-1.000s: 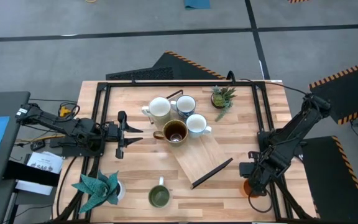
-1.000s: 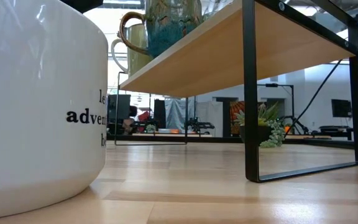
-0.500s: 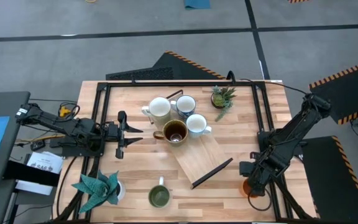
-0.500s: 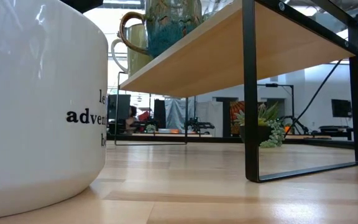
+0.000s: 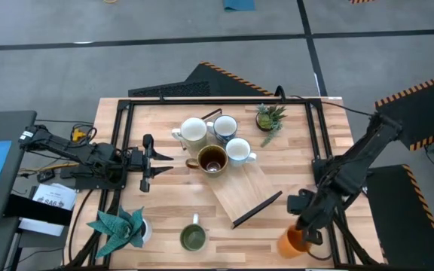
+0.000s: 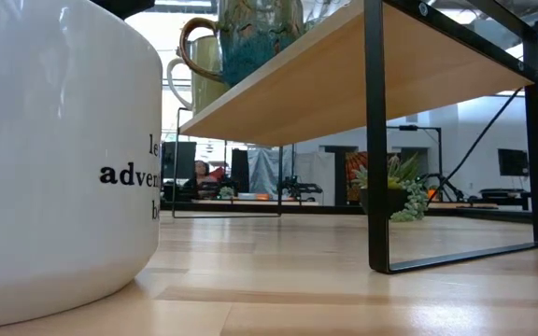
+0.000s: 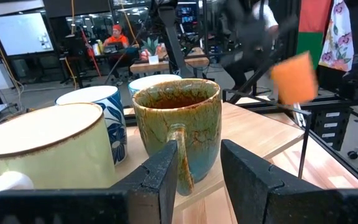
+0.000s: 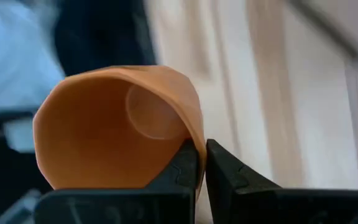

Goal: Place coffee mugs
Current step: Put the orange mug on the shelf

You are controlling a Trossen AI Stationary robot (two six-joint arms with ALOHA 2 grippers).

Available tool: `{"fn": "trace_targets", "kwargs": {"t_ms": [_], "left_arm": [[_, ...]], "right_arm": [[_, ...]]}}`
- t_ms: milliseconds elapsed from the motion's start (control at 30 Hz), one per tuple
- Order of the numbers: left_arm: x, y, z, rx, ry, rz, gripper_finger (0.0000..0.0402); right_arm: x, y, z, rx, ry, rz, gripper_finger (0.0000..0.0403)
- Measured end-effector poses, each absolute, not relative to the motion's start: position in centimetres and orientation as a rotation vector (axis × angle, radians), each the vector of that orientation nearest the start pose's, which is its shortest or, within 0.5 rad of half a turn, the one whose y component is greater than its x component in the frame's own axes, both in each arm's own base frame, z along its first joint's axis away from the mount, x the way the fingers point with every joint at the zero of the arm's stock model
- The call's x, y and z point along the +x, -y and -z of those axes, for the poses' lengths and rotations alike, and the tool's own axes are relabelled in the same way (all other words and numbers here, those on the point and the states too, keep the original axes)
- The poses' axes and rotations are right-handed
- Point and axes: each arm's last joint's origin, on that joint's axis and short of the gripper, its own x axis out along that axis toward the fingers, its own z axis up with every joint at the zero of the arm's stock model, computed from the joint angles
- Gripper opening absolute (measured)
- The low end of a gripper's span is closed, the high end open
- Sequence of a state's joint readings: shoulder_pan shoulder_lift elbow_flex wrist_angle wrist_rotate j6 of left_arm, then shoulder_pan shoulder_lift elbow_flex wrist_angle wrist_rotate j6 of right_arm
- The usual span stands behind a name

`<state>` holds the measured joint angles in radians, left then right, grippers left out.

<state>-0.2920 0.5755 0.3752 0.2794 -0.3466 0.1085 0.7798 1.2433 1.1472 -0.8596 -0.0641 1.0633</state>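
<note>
My right gripper is going to release the orange mug, now at the table's near corner, on the wooden shelf point(image 5: 258, 183) between the grouped mugs and the shelf's black edge.
My right gripper point(image 5: 304, 226) is at the table's near right corner, shut on the orange mug point(image 5: 291, 242), which also shows in the air in the left wrist view point(image 7: 294, 77). My left gripper point(image 5: 159, 161) is open at the left, level, pointing at the dark brown mug point(image 5: 212, 159), apart from it. The cream mug point(image 5: 193, 130), a pale bluish mug point(image 5: 224, 126) and a dark blue-and-white patterned mug point(image 5: 238, 150) stand beside the brown one at the wooden shelf's point(image 5: 243, 188) far end. The green mug point(image 5: 193, 238) stands on its base on the table near the front edge. My right gripper pinches the orange mug's wall at the rim point(image 8: 196, 155), one finger point(image 8: 182, 169) inside the mug and one point(image 8: 224, 171) outside. The mug is lifted clear of the table and tipped, its mouth facing the wrist camera.
A small pot with a spiky green plant point(image 5: 270, 118) stands at the far right. A teal folded-paper plant point(image 5: 119, 229) in a white lettered pot point(image 6: 54, 159) stands at the near left. A black metal frame point(image 5: 217, 101) runs round the table.
My right gripper has lifted the orange mug off the table and carried it a little toward the near edge and the left. The mug has tipped, and more of it now shows from under the gripper.
</note>
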Motion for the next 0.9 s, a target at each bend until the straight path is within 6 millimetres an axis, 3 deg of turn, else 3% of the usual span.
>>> {"fn": "trace_targets", "kwargs": {"t_ms": [167, 300, 600, 900], "left_arm": [[14.2, 3.2, -26.5, 0.084, 0.072, -0.059, 0.011], [14.2, 3.2, -26.5, 0.084, 0.072, -0.058, 0.011], [14.2, 3.2, -26.5, 0.084, 0.072, -0.058, 0.011], [14.2, 3.2, -26.4, 0.08, 0.07, -0.058, 0.011]], "right_arm": [[19.7, -16.1, -37.7, 0.447, -0.866, -0.264, 0.0034], [22.1, -14.1, -40.5, 0.378, -0.785, -0.19, 0.0034], [26.4, -7.8, -40.5, 0.315, -1.065, 0.185, 0.0034], [27.8, -5.7, -38.9, 0.373, -1.287, 0.256, 0.0034]]}}
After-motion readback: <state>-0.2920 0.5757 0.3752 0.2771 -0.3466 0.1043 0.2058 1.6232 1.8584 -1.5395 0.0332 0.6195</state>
